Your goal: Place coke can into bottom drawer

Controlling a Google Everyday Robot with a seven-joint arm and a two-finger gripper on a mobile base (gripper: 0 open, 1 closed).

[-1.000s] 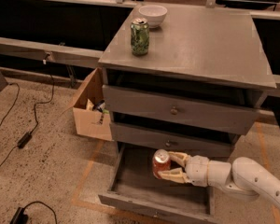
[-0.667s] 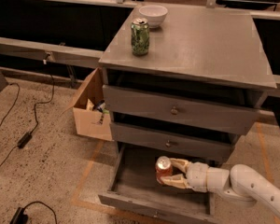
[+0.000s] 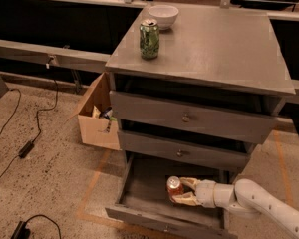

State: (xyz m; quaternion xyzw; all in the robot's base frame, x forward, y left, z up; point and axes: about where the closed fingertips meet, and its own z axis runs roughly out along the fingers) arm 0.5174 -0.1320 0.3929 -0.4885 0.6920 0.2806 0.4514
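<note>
The robot's gripper will release the coke can, now held above that drawer, on the middle of the open bottom drawer's inside point(image 3: 171, 197).
The coke can point(image 3: 174, 187), red-orange with a silver top, is above the open bottom drawer point(image 3: 139, 203), held between the fingers of my gripper point(image 3: 182, 190). The gripper reaches in from the right, well above the drawer's floor, and is shut on the can. My white arm point(image 3: 259, 203) runs off to the lower right. The bottom drawer is pulled out below the two upper drawers with round knobs point(image 3: 186, 118).
A green soda can point(image 3: 149, 39) and a white bowl point(image 3: 163, 15) stand on the cabinet top point(image 3: 219, 49). A cardboard box point(image 3: 97, 116) sits on the floor left of the cabinet. Black cables point(image 3: 25, 148) lie on the floor at left.
My gripper has carried the coke can lower and a little to the right, to above the bottom drawer.
</note>
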